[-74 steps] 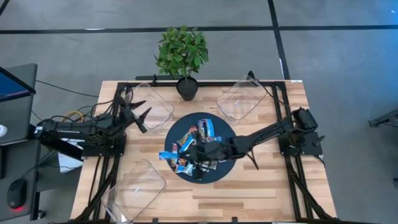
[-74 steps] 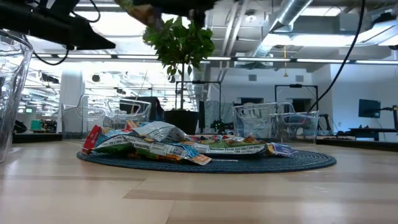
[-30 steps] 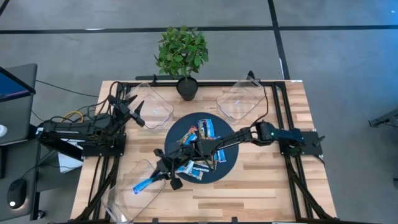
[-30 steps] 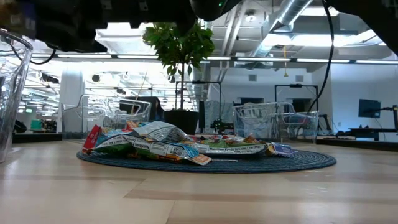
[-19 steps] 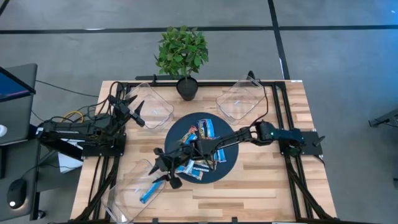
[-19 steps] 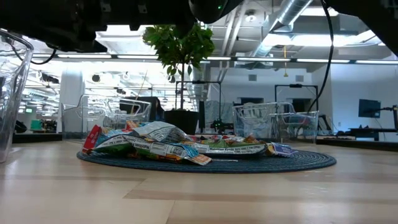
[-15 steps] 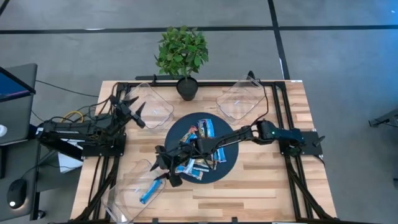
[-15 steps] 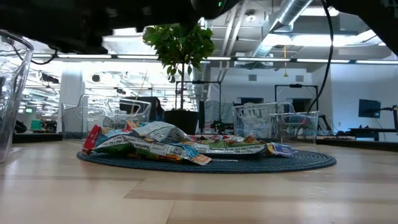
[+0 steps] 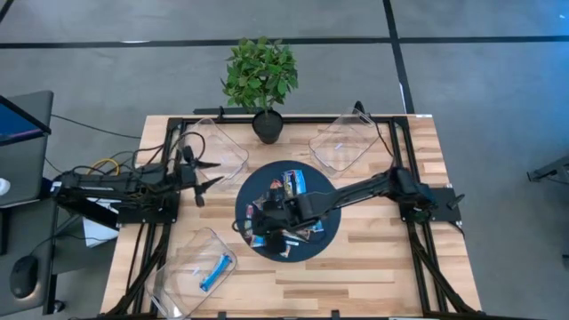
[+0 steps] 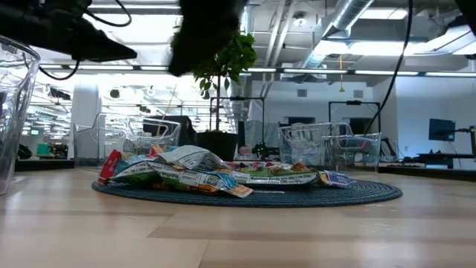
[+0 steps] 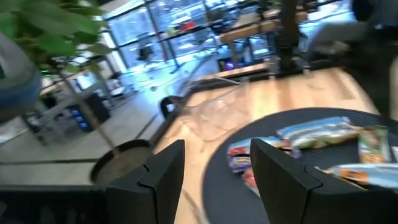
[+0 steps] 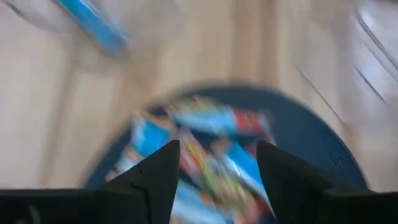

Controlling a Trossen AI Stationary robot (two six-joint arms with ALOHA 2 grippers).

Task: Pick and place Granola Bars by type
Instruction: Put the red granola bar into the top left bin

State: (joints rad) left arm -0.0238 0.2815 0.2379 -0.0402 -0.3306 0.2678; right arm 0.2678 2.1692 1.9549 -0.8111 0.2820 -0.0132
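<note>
Next, I move my left gripper to the outermost Granola Bar at the dark mat's edge (image 9: 248,213), on my left gripper's own side, and close it there.
The Granola Bars (image 9: 289,209) lie in a loose pile on a round dark mat (image 9: 327,233) at mid-table; the low view shows the pile (image 10: 197,176) too. One blue bar (image 9: 216,271) lies flat in the clear tub (image 9: 187,258) at the near left. My right gripper (image 9: 265,229) hangs open above the mat's left part, nothing between its fingers (image 12: 217,180). My left gripper (image 9: 197,173) stands open left of the mat, above the table, and faces the pile (image 11: 217,180).
Two more clear tubs stand at the far left (image 9: 222,151) and far right (image 9: 342,142). A potted plant (image 9: 260,76) stands at the far edge between them. Bare wood lies along the near edge and to the right of the mat.
My right gripper has let go of the blue bar over the near-left tub; the bar has dropped and now lies in it. The gripper has then drawn back toward the right, over the mat. My left gripper has shifted a little toward the mat.
</note>
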